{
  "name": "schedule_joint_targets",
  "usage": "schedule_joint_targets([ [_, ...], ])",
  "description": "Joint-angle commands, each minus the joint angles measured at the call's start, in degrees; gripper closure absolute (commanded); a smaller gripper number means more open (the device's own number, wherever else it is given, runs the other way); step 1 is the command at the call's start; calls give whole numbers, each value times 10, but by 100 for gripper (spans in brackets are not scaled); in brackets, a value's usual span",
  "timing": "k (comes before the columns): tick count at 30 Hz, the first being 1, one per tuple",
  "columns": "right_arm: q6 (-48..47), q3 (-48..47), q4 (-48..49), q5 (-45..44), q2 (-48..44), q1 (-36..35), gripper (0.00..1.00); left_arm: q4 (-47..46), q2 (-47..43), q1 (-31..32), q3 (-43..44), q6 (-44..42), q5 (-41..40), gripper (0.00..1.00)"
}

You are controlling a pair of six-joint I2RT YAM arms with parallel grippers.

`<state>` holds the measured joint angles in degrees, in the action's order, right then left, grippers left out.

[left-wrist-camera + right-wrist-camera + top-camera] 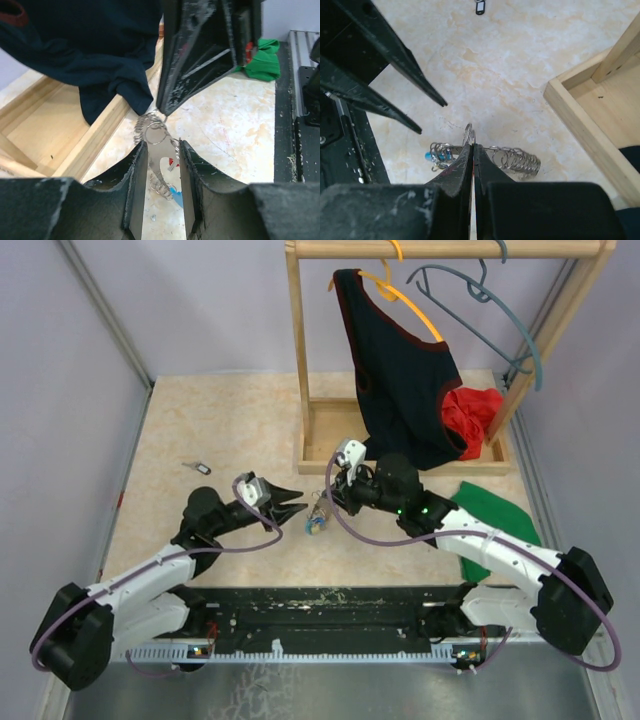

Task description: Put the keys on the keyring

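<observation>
The robot's right gripper holds the keyring dangling by a wire loop, so the robot should lay the keyring flat and take its light-blue section (pixel 314 527) with the left gripper.
The keyring (pixel 316 518) is held above the beige table between both arms, a flat grey and blue piece edged with small wire rings (pixel 428 157). My right gripper (pixel 472 146) is shut on one upright wire loop of it. In the left wrist view a red-headed key (pixel 173 162) hangs among the rings (pixel 146 121), just beyond my left gripper (pixel 162 144). That gripper is open, its tips just short of the keyring and holding nothing. The right fingers (pixel 200 55) come down onto the keyring from above. A black-headed key (pixel 201 468) lies alone further left (pixel 479 7).
A wooden clothes rack with a tray base (pixel 330 430) stands behind the keyring, carrying a black vest (pixel 400 370) on an orange hanger and a grey-blue hanger (pixel 490 300). Red cloth (pixel 475 415) sits in the tray. Green cloth (pixel 495 520) lies at the right.
</observation>
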<state>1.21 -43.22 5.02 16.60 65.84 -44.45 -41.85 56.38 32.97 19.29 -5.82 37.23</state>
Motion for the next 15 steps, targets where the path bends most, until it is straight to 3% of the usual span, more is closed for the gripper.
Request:
schedule_joint_targets([
  [1,-95,3,79,47,-8,1,100,-9,19,-14,11,49,-56,63],
  [15,-130,13,96,90,-2,0,100,-40,97,-58,36,134,-96,65],
])
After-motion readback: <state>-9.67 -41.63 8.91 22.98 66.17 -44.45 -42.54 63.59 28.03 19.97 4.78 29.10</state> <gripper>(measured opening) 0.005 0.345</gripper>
